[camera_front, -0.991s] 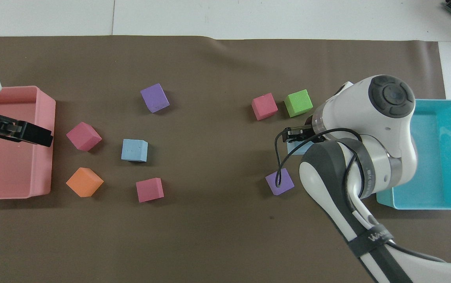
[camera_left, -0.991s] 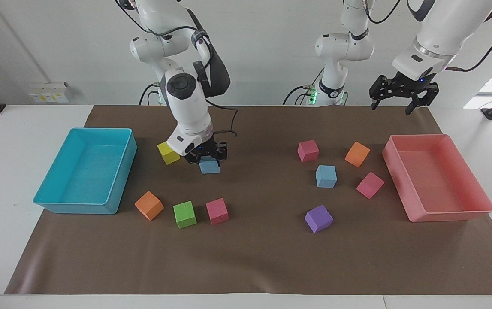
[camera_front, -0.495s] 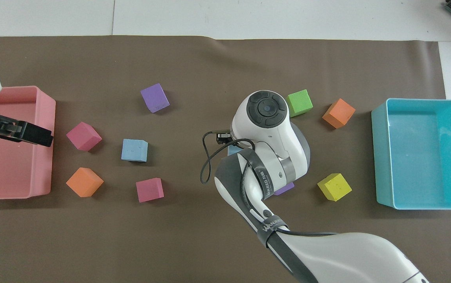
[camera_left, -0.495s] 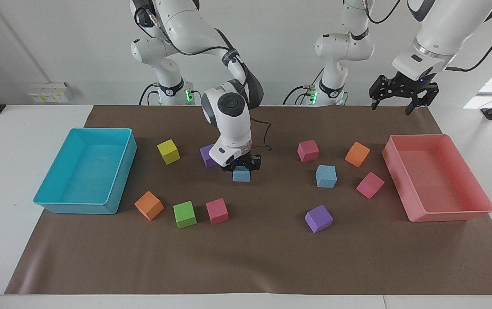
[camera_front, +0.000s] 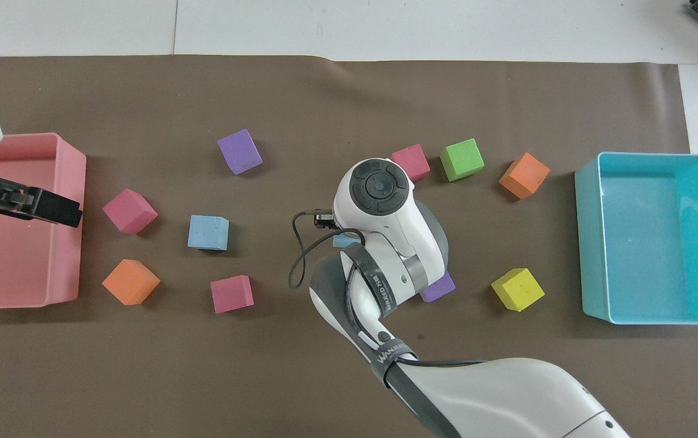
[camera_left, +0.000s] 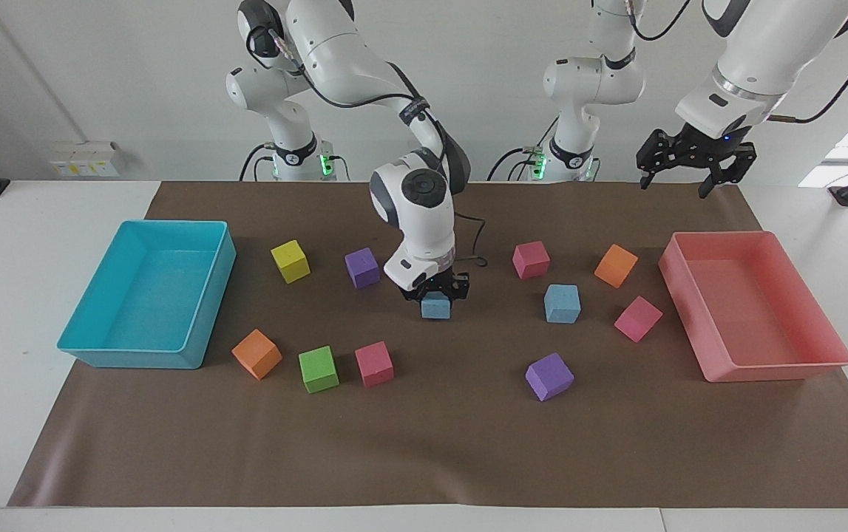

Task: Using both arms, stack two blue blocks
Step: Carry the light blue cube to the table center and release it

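Next, my right gripper sets the blue block down on the middle of the brown mat [camera_front: 348, 241], facing the other blue block.
My right gripper [camera_left: 436, 298] is shut on one blue block [camera_left: 436, 306] and holds it low over the middle of the brown mat. In the overhead view the right arm's wrist hides all but a sliver of this block [camera_front: 344, 241]. The other blue block [camera_left: 562, 303] lies flat on the mat toward the left arm's end, among pink and orange cubes; it also shows in the overhead view [camera_front: 208, 232]. My left gripper [camera_left: 695, 164] is open and empty, raised over the middle of the pink tray, where the arm waits.
A turquoise tray [camera_left: 98, 347] stands at the right arm's end and a pink tray [camera_left: 771, 369] at the left arm's end. Yellow [camera_left: 290, 261], purple [camera_left: 362, 267], orange [camera_left: 256, 353], green [camera_left: 319, 369] and pink [camera_left: 374, 363] cubes lie around. A second purple cube [camera_left: 549, 376] lies near the other blue block.
My right gripper has carried the blue block from beside the yellow cube toward the left arm's end, to the middle of the mat. The left arm has not moved.
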`<action>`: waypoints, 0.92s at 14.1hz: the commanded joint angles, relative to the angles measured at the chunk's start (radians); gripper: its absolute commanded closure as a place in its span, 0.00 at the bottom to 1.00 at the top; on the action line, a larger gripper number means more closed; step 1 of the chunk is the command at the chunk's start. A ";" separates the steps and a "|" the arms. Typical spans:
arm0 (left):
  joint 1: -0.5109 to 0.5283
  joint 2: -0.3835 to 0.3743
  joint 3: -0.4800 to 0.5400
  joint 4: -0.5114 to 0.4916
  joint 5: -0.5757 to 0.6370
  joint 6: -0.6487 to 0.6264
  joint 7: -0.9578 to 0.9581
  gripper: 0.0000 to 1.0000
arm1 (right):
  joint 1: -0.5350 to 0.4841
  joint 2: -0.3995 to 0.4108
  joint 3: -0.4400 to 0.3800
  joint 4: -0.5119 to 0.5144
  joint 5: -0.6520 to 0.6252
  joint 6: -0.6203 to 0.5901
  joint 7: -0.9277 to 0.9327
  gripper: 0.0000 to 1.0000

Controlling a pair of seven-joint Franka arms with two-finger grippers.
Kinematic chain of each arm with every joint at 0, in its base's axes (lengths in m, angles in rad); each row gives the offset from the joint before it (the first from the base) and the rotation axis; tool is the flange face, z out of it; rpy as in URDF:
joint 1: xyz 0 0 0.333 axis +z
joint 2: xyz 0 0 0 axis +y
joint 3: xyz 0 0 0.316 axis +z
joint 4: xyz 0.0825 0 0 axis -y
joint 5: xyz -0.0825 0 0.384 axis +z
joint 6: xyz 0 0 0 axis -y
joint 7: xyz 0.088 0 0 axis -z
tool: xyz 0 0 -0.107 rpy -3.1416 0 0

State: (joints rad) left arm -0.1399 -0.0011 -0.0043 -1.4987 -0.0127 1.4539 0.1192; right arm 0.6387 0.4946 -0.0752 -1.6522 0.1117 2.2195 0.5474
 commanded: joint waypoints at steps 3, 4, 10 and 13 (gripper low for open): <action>-0.003 -0.027 0.003 -0.032 -0.010 0.006 0.008 0.00 | 0.019 -0.001 -0.002 -0.029 -0.015 0.022 -0.119 1.00; -0.001 -0.027 0.003 -0.032 -0.010 0.006 0.010 0.00 | 0.019 -0.004 -0.002 -0.034 -0.017 0.022 -0.141 1.00; -0.003 -0.027 0.003 -0.032 -0.010 0.006 0.010 0.00 | 0.016 -0.010 -0.002 -0.055 0.005 0.022 -0.058 1.00; -0.003 -0.025 0.003 -0.032 -0.010 0.006 0.010 0.00 | 0.016 -0.011 -0.002 -0.058 0.005 0.022 -0.047 1.00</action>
State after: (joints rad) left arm -0.1400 -0.0011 -0.0049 -1.4987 -0.0127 1.4539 0.1192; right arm 0.6596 0.4969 -0.0793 -1.6867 0.1124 2.2207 0.4793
